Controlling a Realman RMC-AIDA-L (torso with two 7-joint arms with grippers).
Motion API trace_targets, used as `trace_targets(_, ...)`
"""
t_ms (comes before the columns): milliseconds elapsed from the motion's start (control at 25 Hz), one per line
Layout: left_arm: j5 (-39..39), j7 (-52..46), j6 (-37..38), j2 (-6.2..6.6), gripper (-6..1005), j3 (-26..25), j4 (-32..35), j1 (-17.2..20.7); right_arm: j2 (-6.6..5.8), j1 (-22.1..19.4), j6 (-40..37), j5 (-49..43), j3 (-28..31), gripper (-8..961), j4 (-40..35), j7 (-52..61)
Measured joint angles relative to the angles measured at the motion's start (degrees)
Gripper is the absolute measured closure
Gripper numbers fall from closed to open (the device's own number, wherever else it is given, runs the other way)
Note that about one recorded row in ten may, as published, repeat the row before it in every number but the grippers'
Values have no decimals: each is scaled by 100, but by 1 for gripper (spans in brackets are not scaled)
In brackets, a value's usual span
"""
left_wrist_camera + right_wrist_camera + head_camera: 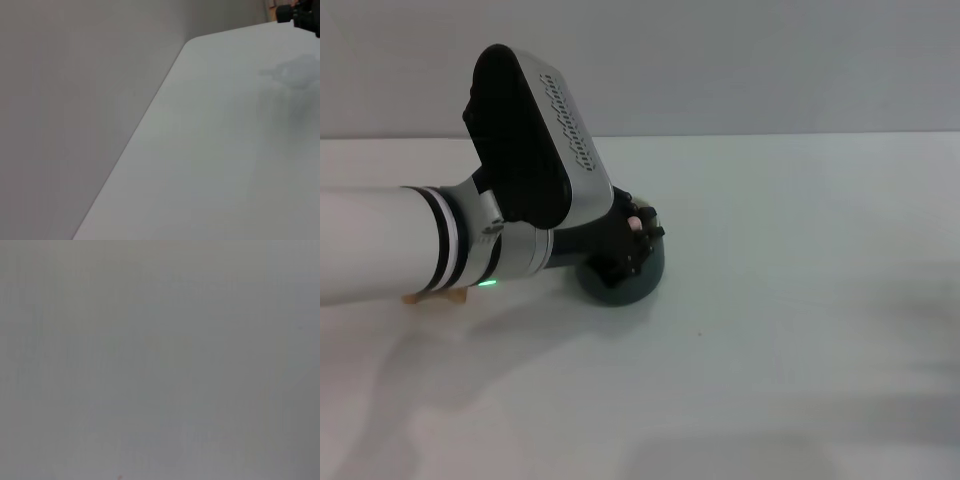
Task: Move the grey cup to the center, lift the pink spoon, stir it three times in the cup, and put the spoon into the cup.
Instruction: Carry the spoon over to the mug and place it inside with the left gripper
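My left gripper needs to release the pink spoon inside the grey cup [603,243], on the side of the cup toward the wooden piece.
In the head view my left arm reaches in from the left, and its left gripper [636,236] hangs right over the grey cup [628,282], hiding most of it. Only the cup's dark rounded lower side shows, a little left of the table's middle. A small pale pink bit of the pink spoon [634,222] shows between the black fingers, which look shut on it. The spoon's bowl and the cup's opening are hidden by the gripper. My right gripper is in no view.
A light wooden piece [428,297] lies on the white table [800,300] under my left forearm. The left wrist view shows the table's edge against a grey wall and a dark object [304,16] in its far corner. The right wrist view shows plain grey.
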Motion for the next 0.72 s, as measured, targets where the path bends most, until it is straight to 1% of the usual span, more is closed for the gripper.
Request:
trace_targets(120, 14, -5, 0, 9, 853, -22, -31, 112, 0, 0, 0, -6, 0, 953, 0, 0)
trace_targets(360, 52, 10, -1, 30, 854, -299, -57, 309, -6, 2, -7, -9, 0, 953, -8, 0)
trace_targets(440, 82, 12, -2, 31, 854, -420, -38, 321, -7, -1, -18, -10, 0, 953, -9, 0)
trace_targets(720, 92, 13, 1, 29, 853, -480, -5, 313, -9, -9, -28, -11, 0, 954, -3, 0)
